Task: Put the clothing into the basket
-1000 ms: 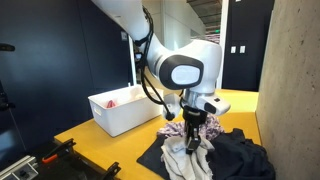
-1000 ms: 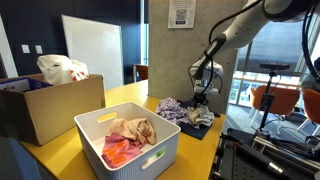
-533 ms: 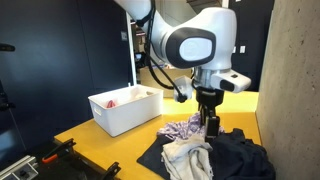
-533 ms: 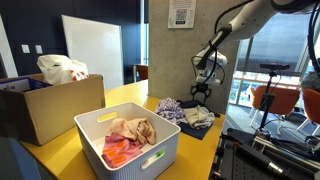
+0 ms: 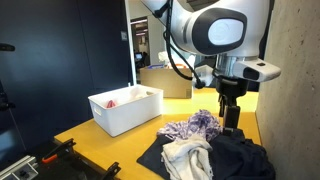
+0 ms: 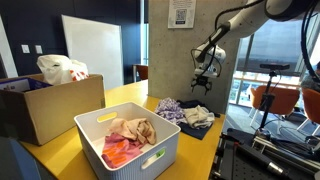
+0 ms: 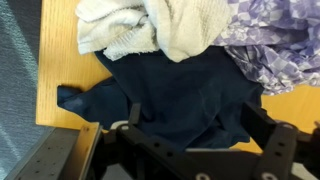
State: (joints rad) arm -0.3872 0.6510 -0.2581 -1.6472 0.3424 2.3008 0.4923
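My gripper will grip the navy garment's raised fold (image 5: 241, 145) (image 7: 197, 124) on the side toward the concrete wall, away from the pale piece.
A heap of clothing lies on the yellow table (image 5: 95, 135): a purple patterned piece (image 5: 197, 126), a pale towel-like piece (image 5: 186, 158) and a dark navy garment (image 5: 238, 156). My gripper (image 5: 230, 120) hangs above the heap, open and holding nothing. It also shows in an exterior view, over the pile (image 6: 190, 114), as the gripper (image 6: 203, 88). In the wrist view the gripper (image 7: 195, 116) frames the navy garment (image 7: 170, 90), with the pale piece (image 7: 150, 25) and the purple piece (image 7: 275, 45) beyond. The white basket (image 5: 122, 118) (image 6: 150, 158) holds pink and tan clothing (image 6: 128, 140).
A cardboard box (image 6: 40, 115) with a white plastic bag (image 6: 60, 69) on it stands beside the basket. A concrete wall (image 5: 295, 90) rises close behind the heap. Black equipment (image 5: 50, 160) sits by the table's near edge. The table edge (image 7: 55, 125) runs close to the navy garment.
The gripper has lifted up off the clothing heap and opened. The pale piece it was down on now lies loose on the heap.
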